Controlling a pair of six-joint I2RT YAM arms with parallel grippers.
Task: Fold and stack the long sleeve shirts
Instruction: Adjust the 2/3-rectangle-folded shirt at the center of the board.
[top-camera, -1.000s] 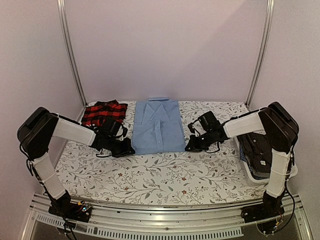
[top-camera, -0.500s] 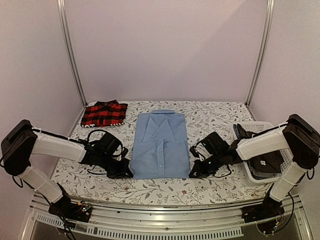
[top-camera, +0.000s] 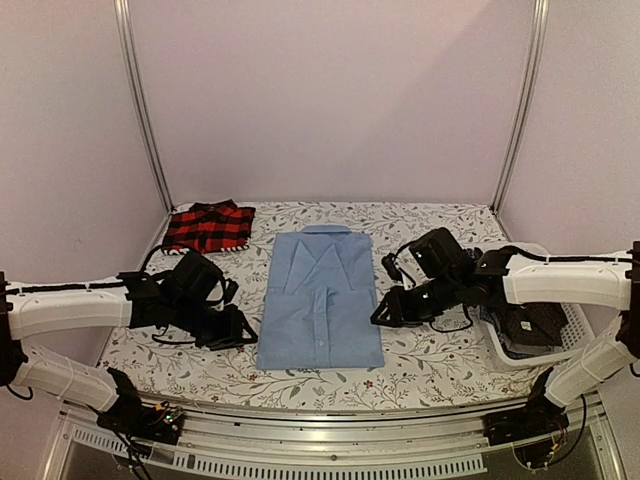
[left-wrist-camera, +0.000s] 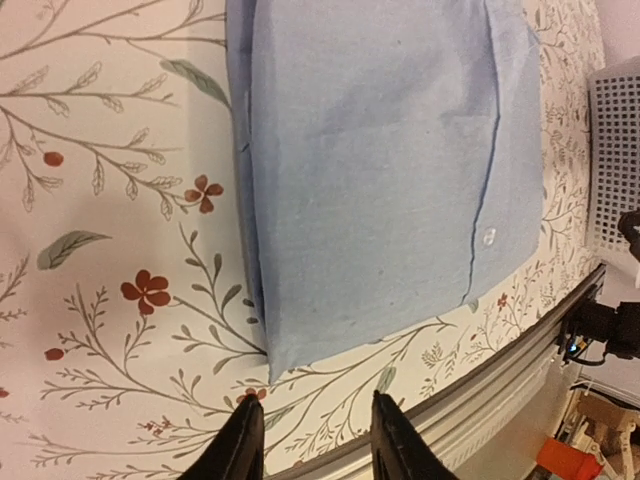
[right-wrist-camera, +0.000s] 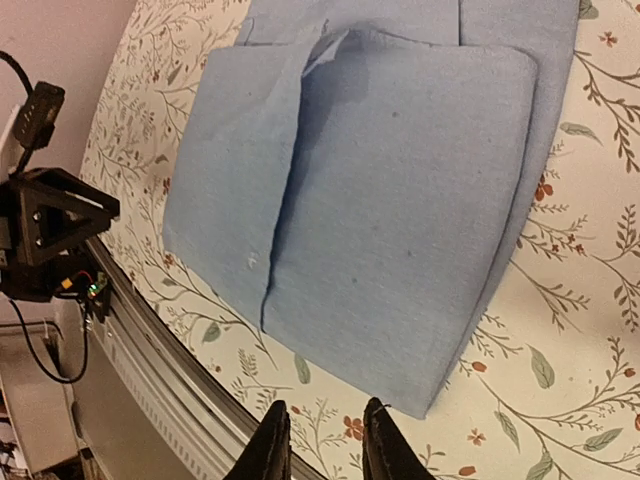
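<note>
The right gripper should next move to the button strip's far end (top-camera: 319, 292) in the middle of the light blue shirt and close there.
A light blue long sleeve shirt (top-camera: 322, 300) lies folded and flat, collar away from me, in the middle of the flowered table (top-camera: 420, 365). My left gripper (top-camera: 240, 330) sits just off its near left corner, open, with only tablecloth between the fingers (left-wrist-camera: 312, 445); the shirt corner (left-wrist-camera: 290, 350) lies just ahead of them. My right gripper (top-camera: 385, 308) is beside the shirt's right edge, open and empty (right-wrist-camera: 322, 445), the shirt's corner (right-wrist-camera: 420, 395) just ahead of it. A red-and-black plaid shirt (top-camera: 208, 226) lies folded at the back left.
A white plastic basket (top-camera: 503, 347) stands at the right edge with dark shirts (top-camera: 528, 325) heaped in it; its mesh wall (left-wrist-camera: 615, 150) shows in the left wrist view. The metal rail (top-camera: 320, 430) runs along the table's near edge, close to both grippers.
The blue shirt has slid toward the near edge with both grippers at its lower corners. Both grippers have since opened and let go of it.
</note>
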